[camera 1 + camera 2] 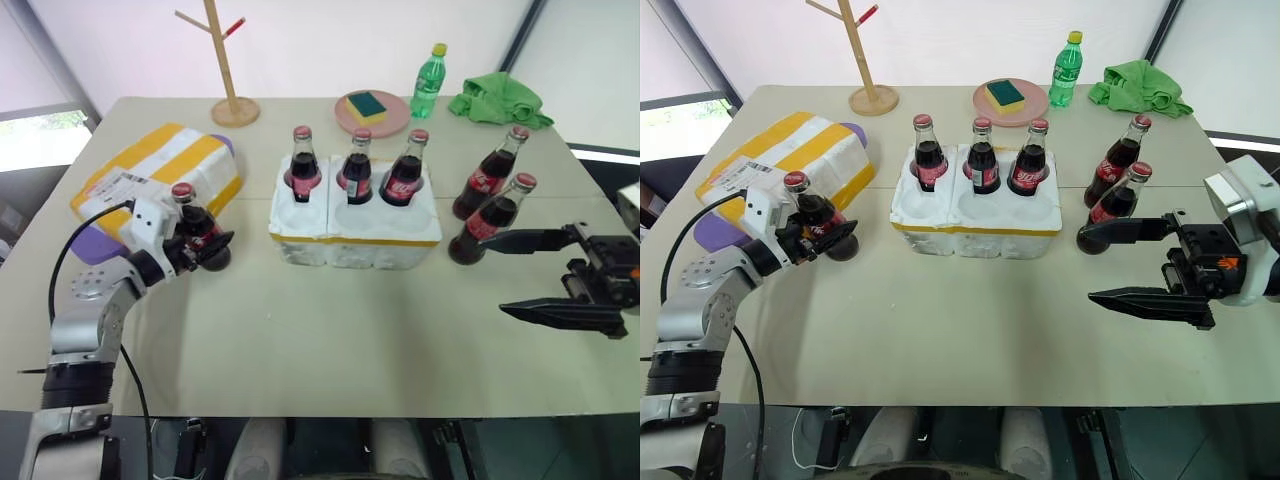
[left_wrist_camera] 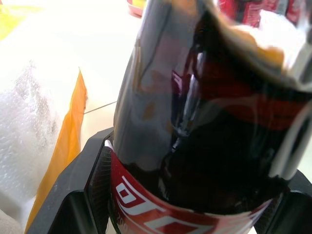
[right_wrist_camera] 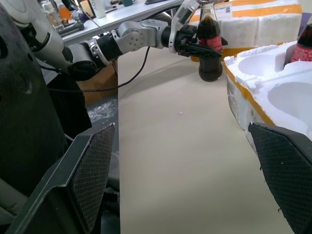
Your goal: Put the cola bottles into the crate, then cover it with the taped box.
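Observation:
The robot's left gripper will put the cola bottle down in the crate's front hole (image 1: pixel 299 215) nearest the taped box.
Three cola bottles (image 1: pixel 357 167) stand in the back wells of the white foam crate (image 1: pixel 355 240) at the table's middle. Its front wells (image 3: pixel 292 100) hold nothing. Two more bottles (image 1: pixel 487 178) stand on the table right of the crate. A sixth bottle (image 1: pixel 198 232) stands upright by the taped box (image 1: pixel 160 165) at the left. My left gripper (image 1: pixel 205 250) is shut on its lower body, and both fingers (image 2: pixel 92 175) press against the glass. My right gripper (image 1: pixel 495 275) hangs open in front of the two right bottles, holding nothing.
At the back stand a wooden peg stand (image 1: pixel 230 100), a pink plate (image 1: pixel 345 115) with a sponge, a green plastic bottle (image 1: pixel 427 82) and a green cloth (image 1: pixel 498 100). A purple object (image 1: pixel 95 243) pokes out from under the taped box.

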Action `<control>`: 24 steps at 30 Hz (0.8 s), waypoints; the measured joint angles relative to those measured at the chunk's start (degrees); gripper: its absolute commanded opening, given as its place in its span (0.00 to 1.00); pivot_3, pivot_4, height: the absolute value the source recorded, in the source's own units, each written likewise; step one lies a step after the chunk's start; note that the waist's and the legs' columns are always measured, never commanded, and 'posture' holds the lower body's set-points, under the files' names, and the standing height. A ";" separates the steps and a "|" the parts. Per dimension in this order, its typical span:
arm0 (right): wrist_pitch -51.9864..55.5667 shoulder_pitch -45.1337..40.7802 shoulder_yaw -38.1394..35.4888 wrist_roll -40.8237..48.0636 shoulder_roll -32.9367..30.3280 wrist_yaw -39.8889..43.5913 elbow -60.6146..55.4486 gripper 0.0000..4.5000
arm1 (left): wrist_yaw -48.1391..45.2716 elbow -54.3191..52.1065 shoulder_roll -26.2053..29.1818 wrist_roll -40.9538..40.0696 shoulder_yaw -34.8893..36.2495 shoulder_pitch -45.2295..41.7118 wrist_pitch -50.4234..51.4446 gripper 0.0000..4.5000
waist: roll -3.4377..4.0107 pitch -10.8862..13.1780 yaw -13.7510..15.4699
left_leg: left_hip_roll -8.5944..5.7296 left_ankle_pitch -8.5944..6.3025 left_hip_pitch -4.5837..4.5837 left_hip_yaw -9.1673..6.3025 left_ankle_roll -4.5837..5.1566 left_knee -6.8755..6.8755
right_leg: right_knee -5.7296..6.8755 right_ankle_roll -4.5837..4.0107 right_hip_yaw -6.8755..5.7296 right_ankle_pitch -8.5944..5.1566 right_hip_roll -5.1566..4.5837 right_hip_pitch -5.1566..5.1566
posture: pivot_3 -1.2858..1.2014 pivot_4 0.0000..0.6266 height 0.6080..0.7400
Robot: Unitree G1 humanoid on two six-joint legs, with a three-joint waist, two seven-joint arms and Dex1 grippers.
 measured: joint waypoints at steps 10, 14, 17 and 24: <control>2.11 -1.12 -1.55 3.04 1.09 -3.69 0.22 1.00 | -1.28 -8.90 6.03 -9.88 1.15 -12.89 14.86 0.64 | -0.34 0.20 -0.06 | -0.01 0.00 -0.10 -0.08 0.00 0.03 | -0.03 0.04 -0.06 0.02 0.03 -0.04 | 0.52 0.24 1.00; -0.39 -1.81 0.66 0.34 2.41 -4.33 0.44 1.00 | -1.33 -10.67 5.54 -12.40 0.06 -20.74 18.28 0.64 | -0.34 0.20 -0.16 | -0.01 0.00 -0.09 -0.08 0.01 0.00 | -0.02 0.14 -0.06 0.07 0.05 -0.05 | 0.52 0.24 1.00; -1.81 -1.71 1.42 -1.46 3.08 -4.33 0.84 1.00 | -1.68 -10.21 3.86 -13.41 -2.27 -25.64 20.72 0.64 | -0.36 0.22 -0.14 | -0.01 0.01 -0.09 -0.08 0.01 0.01 | -0.01 0.23 -0.06 0.12 0.06 -0.04 | 0.52 0.24 1.00; -2.76 -1.06 2.65 -2.74 4.83 -5.25 1.43 1.00 | -4.76 -3.36 -1.04 -10.99 -8.26 -32.23 18.81 0.64 | -0.36 0.22 -0.32 | 0.00 0.01 -0.04 -0.08 0.01 0.02 | 0.01 0.24 -0.05 0.13 0.09 -0.01 | 0.52 0.24 1.00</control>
